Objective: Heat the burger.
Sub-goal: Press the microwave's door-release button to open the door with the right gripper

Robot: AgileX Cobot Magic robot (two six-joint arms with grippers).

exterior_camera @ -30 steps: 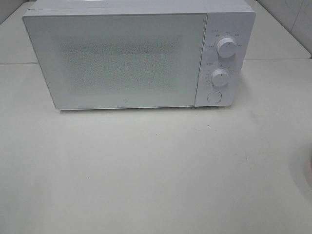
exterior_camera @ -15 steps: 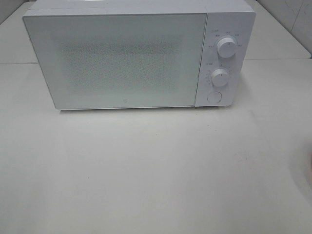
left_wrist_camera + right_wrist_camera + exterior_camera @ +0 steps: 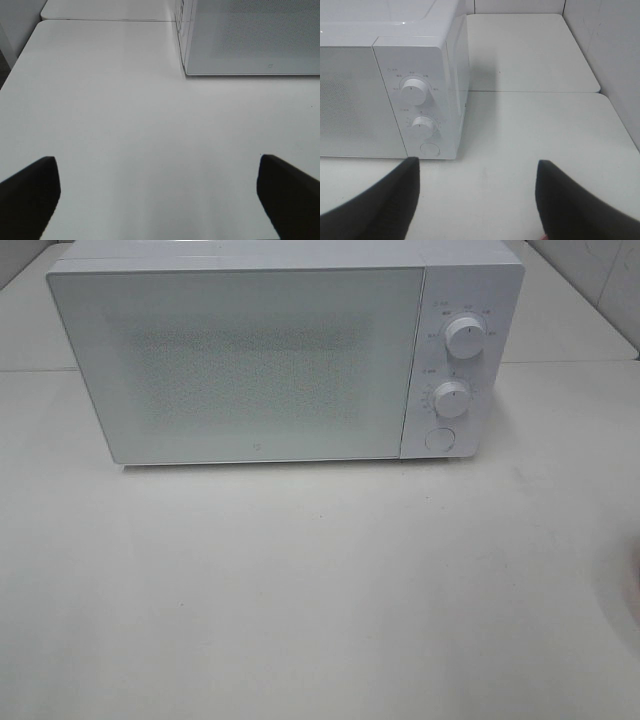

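The microwave's round button [image 3: 440, 440] [image 3: 429, 149], just below the lower knob, is next, and my right gripper should close its empty fingers in front of it.
The burger is out of view in every frame. A white microwave [image 3: 285, 355] stands at the back of the table with its door shut; the left wrist view shows its lower door corner [image 3: 250, 40] and the right wrist view its control panel [image 3: 420, 105]. My left gripper [image 3: 156, 159] hovers over bare table in front of the microwave's left end, open, with nothing between its dark fingers [image 3: 30, 195]. My right gripper [image 3: 477, 162] faces the control panel, open, with only table between its fingers [image 3: 570, 200]. Neither gripper shows in the exterior high view.
The microwave panel carries two round knobs [image 3: 465, 337] [image 3: 452, 399] and a round button [image 3: 439, 438]. A faint pink sliver [image 3: 634, 585] shows at the table's right edge. A second table top [image 3: 530, 50] lies behind, and walls stand on the right.
The pink sliver at the right edge of the exterior high view shows slightly more. Nothing else has visibly moved.
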